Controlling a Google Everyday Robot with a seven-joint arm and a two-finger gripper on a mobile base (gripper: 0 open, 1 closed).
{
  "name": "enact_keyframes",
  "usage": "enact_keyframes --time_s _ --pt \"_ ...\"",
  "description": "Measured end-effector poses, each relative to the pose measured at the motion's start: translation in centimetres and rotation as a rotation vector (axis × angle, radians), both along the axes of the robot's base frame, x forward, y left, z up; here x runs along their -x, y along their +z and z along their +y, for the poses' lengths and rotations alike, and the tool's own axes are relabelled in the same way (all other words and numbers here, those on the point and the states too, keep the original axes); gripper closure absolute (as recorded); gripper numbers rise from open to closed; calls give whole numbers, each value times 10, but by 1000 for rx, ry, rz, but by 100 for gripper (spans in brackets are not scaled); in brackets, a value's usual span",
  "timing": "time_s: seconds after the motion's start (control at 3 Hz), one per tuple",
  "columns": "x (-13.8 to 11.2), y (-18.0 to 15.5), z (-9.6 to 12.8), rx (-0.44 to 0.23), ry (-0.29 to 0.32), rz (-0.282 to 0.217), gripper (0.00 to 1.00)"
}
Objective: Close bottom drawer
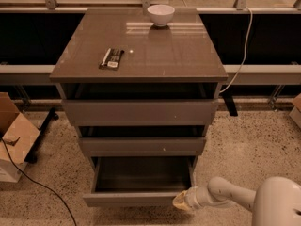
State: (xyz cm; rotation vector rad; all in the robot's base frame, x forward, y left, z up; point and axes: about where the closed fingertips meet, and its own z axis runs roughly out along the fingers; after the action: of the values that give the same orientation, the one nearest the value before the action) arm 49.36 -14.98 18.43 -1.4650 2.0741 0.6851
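Note:
The robot's gripper should release the bottom drawer, which now stands pulled out, with its taupe front pushed partway in below the middle drawer [140, 181].
The bottom drawer [136, 199] of the grey-brown cabinet [141, 55] stands pulled out, its shallow grey tray [143, 173] open to view and empty. Its flat taupe front runs along the lower edge of the view. My gripper [181, 203] is at the right end of that front, touching or almost touching it. My white arm [235, 199] reaches in from the lower right. The two upper drawers [141, 112] are shut.
A white bowl [160, 14] and a small dark remote-like object [112, 58] lie on the cabinet top. A cardboard box [14, 135] and a black cable [37, 182] are on the floor at left. A white cable [240, 55] hangs at right.

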Motion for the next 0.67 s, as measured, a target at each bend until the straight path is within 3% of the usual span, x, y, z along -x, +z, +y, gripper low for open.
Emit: enact_keyframes --time_s 0.33,0.67 --pt "0 0 0 0 0 0 100" --pt "-15 0 4 -1 -17 -65 100"
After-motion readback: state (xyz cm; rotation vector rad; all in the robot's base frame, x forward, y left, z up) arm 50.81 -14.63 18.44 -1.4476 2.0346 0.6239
